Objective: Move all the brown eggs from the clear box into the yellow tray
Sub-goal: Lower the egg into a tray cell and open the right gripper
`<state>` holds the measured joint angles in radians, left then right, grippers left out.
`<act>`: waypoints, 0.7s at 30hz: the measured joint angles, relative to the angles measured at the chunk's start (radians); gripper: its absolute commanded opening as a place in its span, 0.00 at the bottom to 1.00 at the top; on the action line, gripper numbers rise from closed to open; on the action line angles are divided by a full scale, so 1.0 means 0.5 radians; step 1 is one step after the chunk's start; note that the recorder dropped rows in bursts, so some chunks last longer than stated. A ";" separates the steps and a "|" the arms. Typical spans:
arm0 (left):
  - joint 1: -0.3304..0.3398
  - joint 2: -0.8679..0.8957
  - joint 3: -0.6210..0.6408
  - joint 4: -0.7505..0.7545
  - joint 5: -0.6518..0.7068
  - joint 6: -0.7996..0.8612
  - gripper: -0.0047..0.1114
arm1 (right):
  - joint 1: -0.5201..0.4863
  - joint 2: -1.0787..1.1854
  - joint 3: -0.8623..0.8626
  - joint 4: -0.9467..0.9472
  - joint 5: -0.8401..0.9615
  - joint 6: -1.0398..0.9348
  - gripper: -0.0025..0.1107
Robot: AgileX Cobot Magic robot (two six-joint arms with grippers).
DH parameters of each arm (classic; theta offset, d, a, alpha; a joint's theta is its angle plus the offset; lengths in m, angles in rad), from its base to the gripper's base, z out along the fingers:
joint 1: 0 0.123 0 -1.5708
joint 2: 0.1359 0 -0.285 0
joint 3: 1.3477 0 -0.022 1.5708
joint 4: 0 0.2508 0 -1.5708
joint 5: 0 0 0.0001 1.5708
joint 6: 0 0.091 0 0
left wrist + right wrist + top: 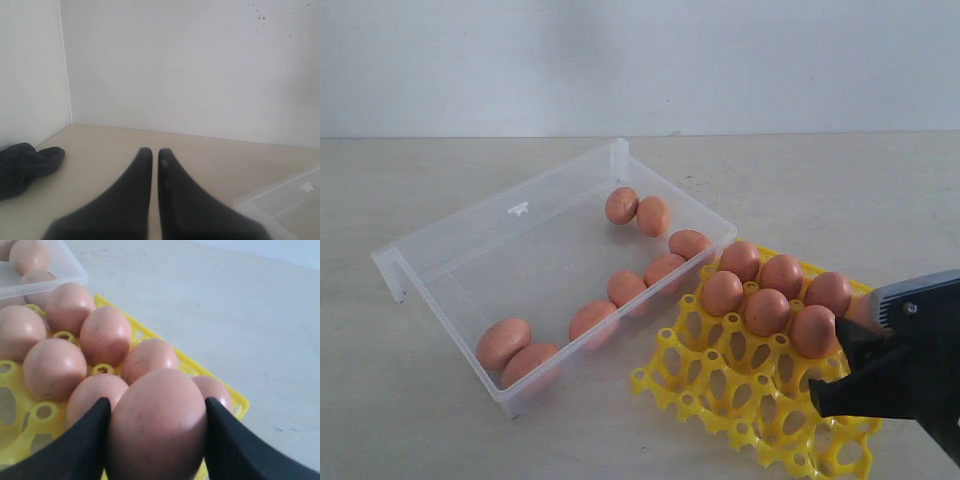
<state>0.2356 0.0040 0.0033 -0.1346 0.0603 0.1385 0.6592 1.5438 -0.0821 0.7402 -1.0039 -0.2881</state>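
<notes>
Next, my right gripper releases the brown egg in the tray cup at the end of the nearer egg row (866,360) (159,444).
The clear box (470,235) lies left of centre with several brown eggs (626,288) along its near and right sides. Touching its right corner is the yellow tray (720,385), and several eggs (767,311) fill the tray's far cups. My right gripper (830,365) hangs over the tray's right side. In the right wrist view this gripper (156,402) is shut on one brown egg (157,435), just above the eggs in the tray (55,367). My left gripper (155,152) is shut with nothing in it, above bare table and away from the box.
A dark cloth (25,167) lies on the table near the wall corner in the left wrist view. One corner of the clear box (285,197) shows there too. A white wall (640,60) runs behind the table.
</notes>
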 measured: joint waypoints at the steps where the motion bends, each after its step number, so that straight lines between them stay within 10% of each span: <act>1: 0.000 0.000 0.000 0.000 0.000 0.000 0.08 | 0.000 0.000 0.000 -0.035 0.005 0.009 0.02; 21: 0.000 0.000 0.000 0.000 0.000 0.000 0.08 | 0.000 0.006 0.000 0.042 0.089 0.017 0.02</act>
<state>0.2356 0.0040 0.0033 -0.1346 0.0603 0.1385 0.6592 1.5468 -0.0821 0.7611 -0.9595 -0.2796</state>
